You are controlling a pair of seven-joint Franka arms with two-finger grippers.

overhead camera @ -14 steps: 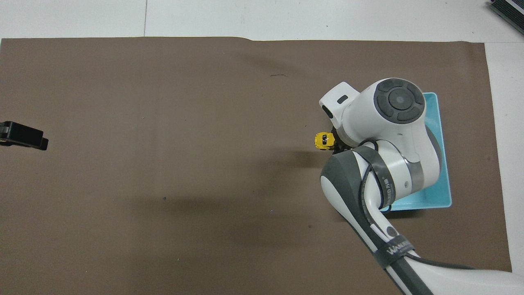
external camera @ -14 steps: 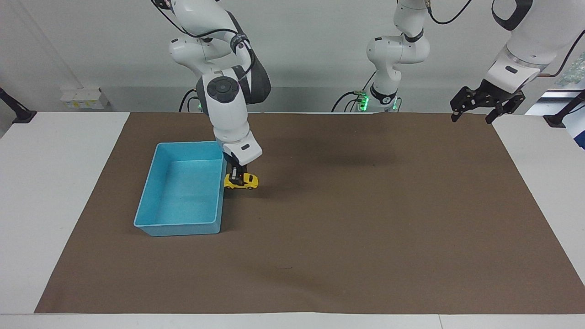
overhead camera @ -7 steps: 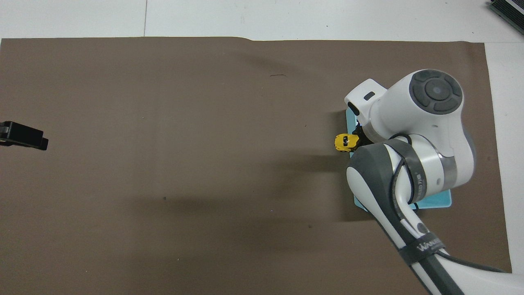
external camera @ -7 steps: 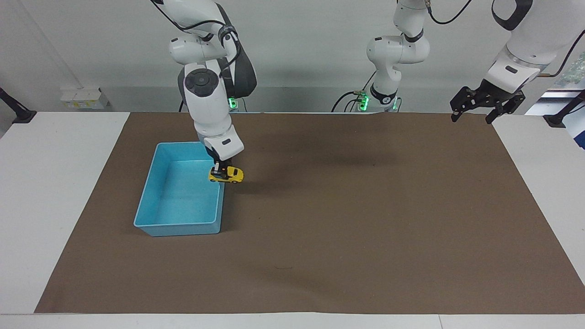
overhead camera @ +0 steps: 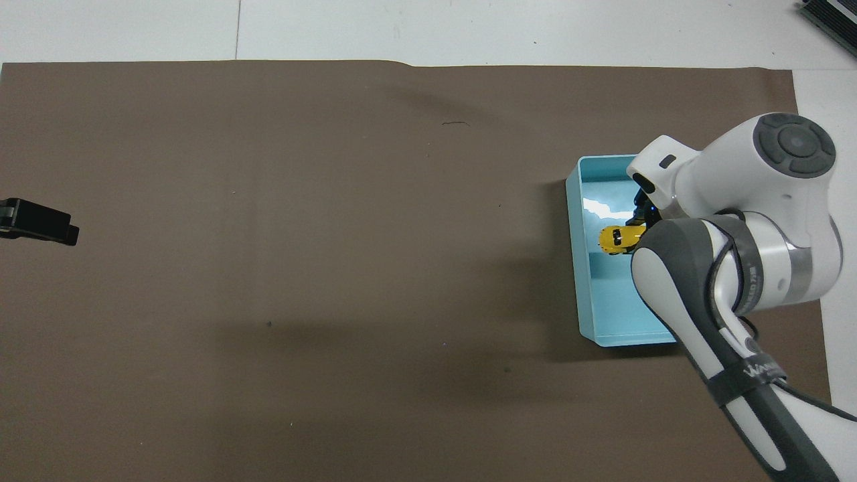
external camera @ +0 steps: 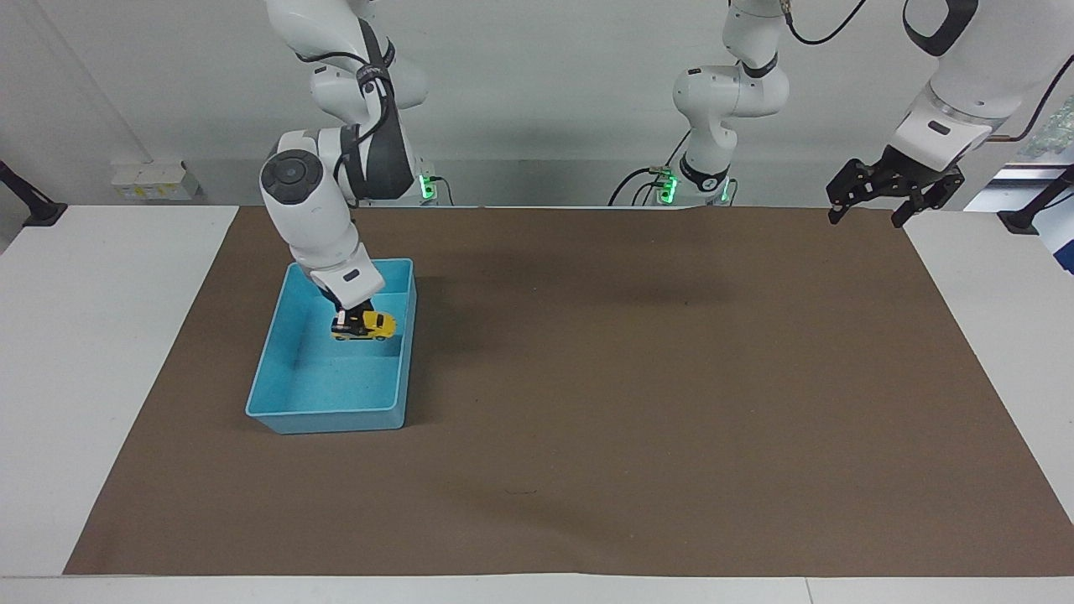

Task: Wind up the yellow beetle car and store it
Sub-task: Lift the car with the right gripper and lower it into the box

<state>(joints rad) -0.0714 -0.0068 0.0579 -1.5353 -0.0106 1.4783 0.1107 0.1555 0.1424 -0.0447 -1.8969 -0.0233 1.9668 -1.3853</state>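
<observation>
The yellow beetle car, now hanging over the bin's inside, will go down on the bottom of the light blue bin (overhead camera: 629,260), near its middle, from my right gripper.
The yellow beetle car (external camera: 364,326) (overhead camera: 617,239) hangs in the air over the inside of the light blue bin (external camera: 277,382) (overhead camera: 584,294). My right gripper (external camera: 347,320) is shut on the car's end and holds it from above. In the overhead view the right arm hides much of the bin and the gripper itself. My left gripper (external camera: 869,213) waits open, raised over the side edge of the brown mat at the left arm's end of the table; only its tip (overhead camera: 40,221) shows in the overhead view.
A brown mat (external camera: 638,403) covers most of the white table (external camera: 101,335). The bin stands on the mat toward the right arm's end. A small white box (external camera: 153,180) sits at the table's edge near the wall.
My right gripper has carried the car sideways from beside the bin, across its wall, to over its inside. The left arm has not moved.
</observation>
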